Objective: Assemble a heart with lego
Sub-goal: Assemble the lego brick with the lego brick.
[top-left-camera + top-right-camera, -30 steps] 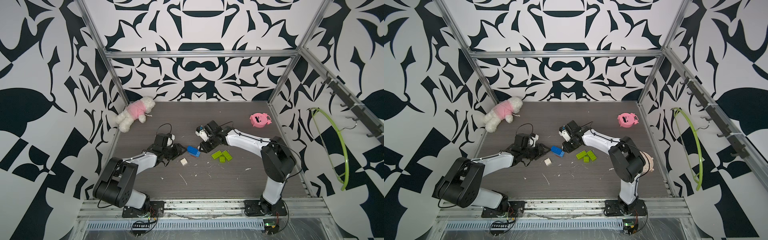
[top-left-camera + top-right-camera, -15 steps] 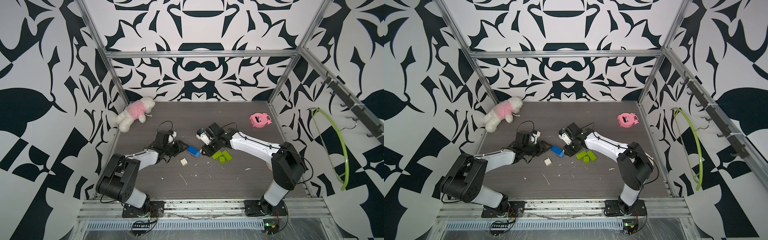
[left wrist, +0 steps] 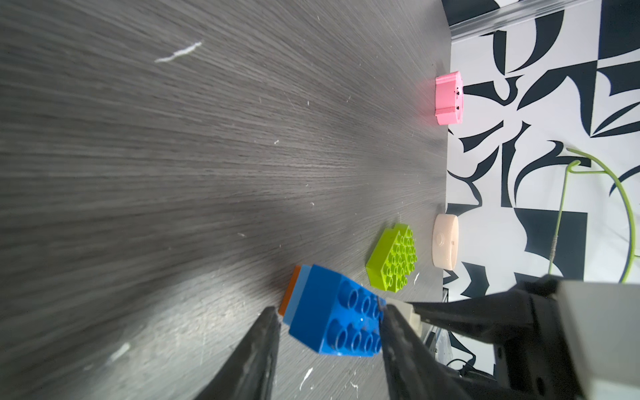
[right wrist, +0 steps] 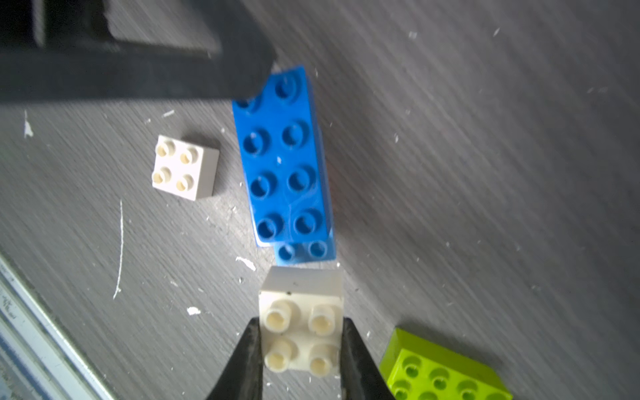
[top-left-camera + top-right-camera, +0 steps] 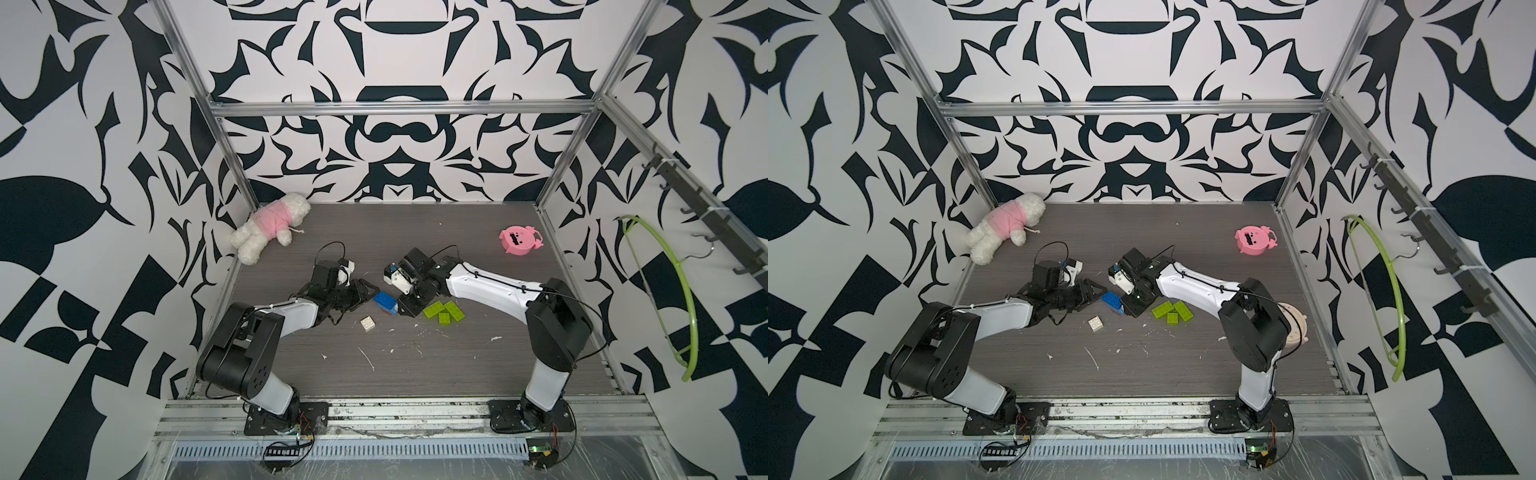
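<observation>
The white square brick, now close to the blue stack's stepped end, will go down from my right gripper on the low light-blue step of the blue stack [image 5: 390,307] [image 4: 305,258].
The lego lies in separate groups and no heart shape is in view. A blue stack [image 5: 385,303] [image 5: 1113,301] [image 3: 332,318] [image 4: 284,162] of joined bricks sits on an orange-brown layer [image 3: 290,294]. My left gripper [image 5: 365,293] [image 5: 1094,291] [image 3: 329,311] is open astride its end, one finger touching. My right gripper [image 4: 301,332] [image 5: 409,307] is shut on a white square brick [image 4: 301,325] at the stack's other end. Another white brick [image 5: 368,323] [image 4: 185,168] lies loose nearby. Separate lime-green bricks [image 5: 444,311] [image 3: 393,258] lie beside the right gripper.
A pink pig-faced toy [image 5: 518,240] sits at the back right and a plush toy [image 5: 270,226] at the back left. A cream round object [image 5: 1293,328] lies by the right wall behind the right arm. A green hanger [image 5: 665,291] hangs on the right wall.
Both arms have shifted slightly around the blue stack. The right gripper has edged closer to the stack's end. The bricks on the table have not moved.
</observation>
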`<state>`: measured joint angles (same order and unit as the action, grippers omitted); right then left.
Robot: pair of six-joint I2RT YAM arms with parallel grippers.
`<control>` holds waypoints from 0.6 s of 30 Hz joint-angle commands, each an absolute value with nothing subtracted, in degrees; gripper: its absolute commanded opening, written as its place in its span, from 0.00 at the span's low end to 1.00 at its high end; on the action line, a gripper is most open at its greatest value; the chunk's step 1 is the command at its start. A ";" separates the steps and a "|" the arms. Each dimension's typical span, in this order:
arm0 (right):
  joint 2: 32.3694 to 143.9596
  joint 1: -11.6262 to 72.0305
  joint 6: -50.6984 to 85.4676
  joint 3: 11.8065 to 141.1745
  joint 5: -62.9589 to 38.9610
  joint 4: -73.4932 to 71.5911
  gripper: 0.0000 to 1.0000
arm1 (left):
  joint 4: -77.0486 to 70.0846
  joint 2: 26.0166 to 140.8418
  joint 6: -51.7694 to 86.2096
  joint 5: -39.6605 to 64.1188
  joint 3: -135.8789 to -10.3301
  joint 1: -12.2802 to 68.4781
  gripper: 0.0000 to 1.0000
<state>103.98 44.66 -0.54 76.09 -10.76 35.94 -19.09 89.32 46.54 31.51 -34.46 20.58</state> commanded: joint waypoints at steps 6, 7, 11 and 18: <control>105.18 44.89 -2.33 78.67 -10.95 36.32 0.23 | -22.54 90.79 47.90 33.75 -33.54 21.33 0.49; 105.42 44.91 -2.52 78.58 -11.15 36.28 0.23 | -22.74 90.98 48.03 33.62 -33.41 21.53 0.48; 106.84 44.91 -3.22 79.42 -11.49 36.86 0.23 | -24.05 91.86 48.58 33.57 -32.43 21.72 0.48; 109.09 45.18 -2.71 82.93 -10.45 40.79 0.22 | -27.23 92.15 50.18 33.37 -30.58 21.88 0.47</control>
<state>108.57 44.77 -2.39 80.31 -11.33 37.74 -25.12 91.42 49.56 32.67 -31.57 21.69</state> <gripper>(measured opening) 0.316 0.468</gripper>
